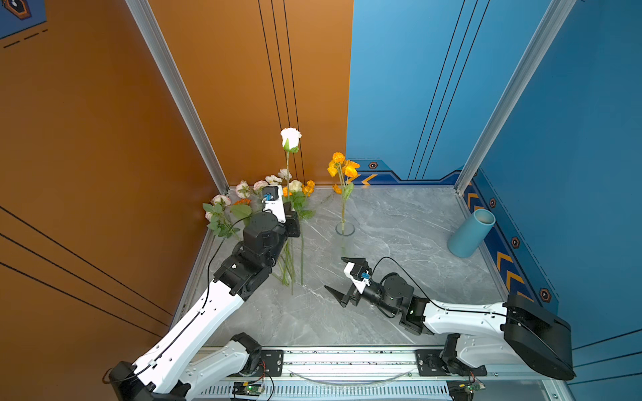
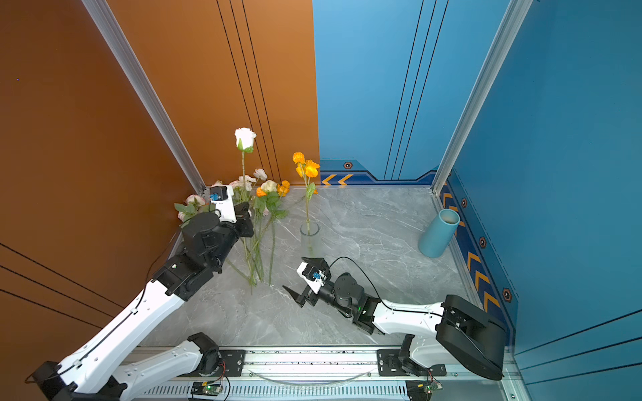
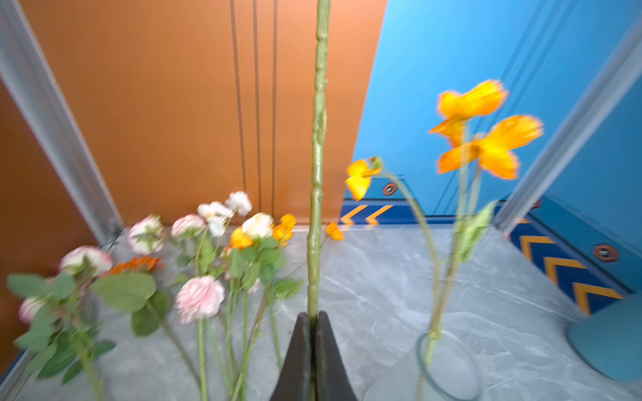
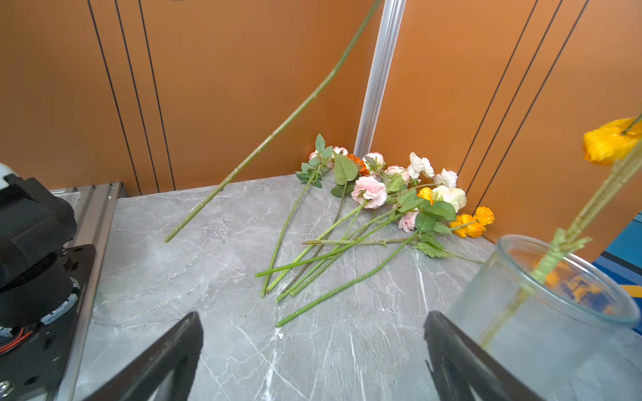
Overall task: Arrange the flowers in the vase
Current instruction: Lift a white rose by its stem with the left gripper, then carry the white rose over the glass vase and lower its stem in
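Next, I release the green stem of the white rose with my left gripper in the clear glass vase (image 1: 345, 233) (image 3: 453, 366) next to the orange-bloomed stem. The rose is upright over the table's left side now.
My left gripper (image 3: 314, 317) is shut on the green stem (image 3: 318, 173) of a white rose (image 1: 290, 137), which stands upright over the back left of the table. The stem's lower end (image 4: 215, 189) hangs free above the marble. A clear glass vase (image 1: 345, 231) stands mid-table with an orange-bloomed stem (image 1: 342, 165) in it. The other flowers (image 1: 264, 194), pink, cream and orange, lie in a pile against the orange wall, stems toward the front. My right gripper (image 1: 334, 273) stays open and empty just in front of the vase (image 4: 556, 312).
A blue cylinder (image 1: 470, 233) stands near the right wall. Orange and blue walls close the table (image 1: 399, 243) at the back and sides. A metal rail (image 1: 347, 361) with both arm bases runs along the front edge.
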Controlling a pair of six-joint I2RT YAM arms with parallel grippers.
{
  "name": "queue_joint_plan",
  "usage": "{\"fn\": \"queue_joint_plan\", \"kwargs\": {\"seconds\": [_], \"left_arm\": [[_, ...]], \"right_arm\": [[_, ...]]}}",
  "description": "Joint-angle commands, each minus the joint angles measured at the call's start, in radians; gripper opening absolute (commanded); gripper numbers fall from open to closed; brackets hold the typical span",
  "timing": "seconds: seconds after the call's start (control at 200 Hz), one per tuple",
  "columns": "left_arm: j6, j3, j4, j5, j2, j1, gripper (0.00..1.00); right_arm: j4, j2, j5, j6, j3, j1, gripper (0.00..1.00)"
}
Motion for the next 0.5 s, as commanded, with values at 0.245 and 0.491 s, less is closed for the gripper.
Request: {"fn": "queue_joint_plan", "kwargs": {"seconds": [0.245, 0.491], "left_arm": [[0.291, 0.038, 0.677, 0.217, 0.167, -0.184, 0.0], [0.359, 0.221, 0.827, 0.283, 0.393, -0.199, 0.0]], "right_arm": [[-0.259, -0.202, 0.123, 0.122, 0.072, -0.133, 1.0], [-0.226, -0.26, 0.038, 0.221, 0.01, -0.285, 1.0]]}}
